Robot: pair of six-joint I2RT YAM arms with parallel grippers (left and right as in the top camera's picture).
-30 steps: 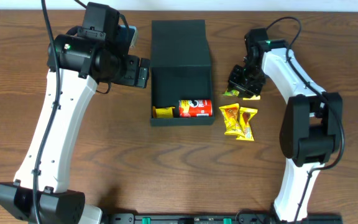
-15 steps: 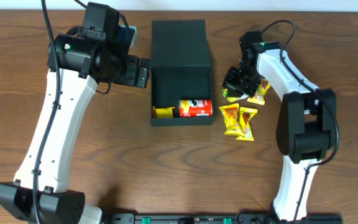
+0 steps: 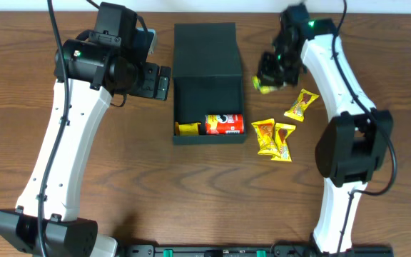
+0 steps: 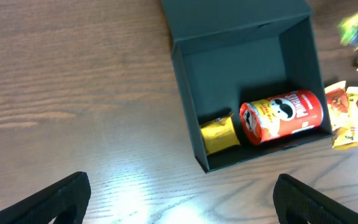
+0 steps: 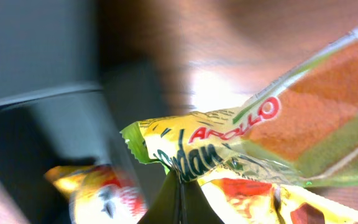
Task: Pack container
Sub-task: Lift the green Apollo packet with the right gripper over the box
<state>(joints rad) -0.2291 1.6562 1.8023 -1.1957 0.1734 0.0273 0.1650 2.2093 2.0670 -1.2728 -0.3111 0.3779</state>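
Next, my right gripper releases the yellow-green snack packet inside the container [image 3: 230, 105] [image 5: 87, 138], just behind the red Pringles can.
The dark teal container [image 3: 207, 84] stands open at the table's middle, its flap lid lying flat behind it; it also shows in the left wrist view [image 4: 188, 81]. Inside lie a red Pringles can [image 3: 224, 124] [image 4: 283, 116] and a yellow snack [image 3: 188, 128] [image 4: 220, 134]. My right gripper [image 3: 268, 80] is shut on a yellow-green snack packet [image 5: 229, 146], held above the table just right of the container. My left gripper [image 3: 161, 82] is open and empty, left of the container.
An orange-yellow snack packet [image 3: 300, 104] lies alone on the table to the right. Two more yellow-and-red packets [image 3: 274, 138] lie side by side near the container's front right corner.
My right gripper has lifted the yellow-green packet up and back, away from the other packets. One orange-yellow packet was left behind on the table. The left arm has not moved.
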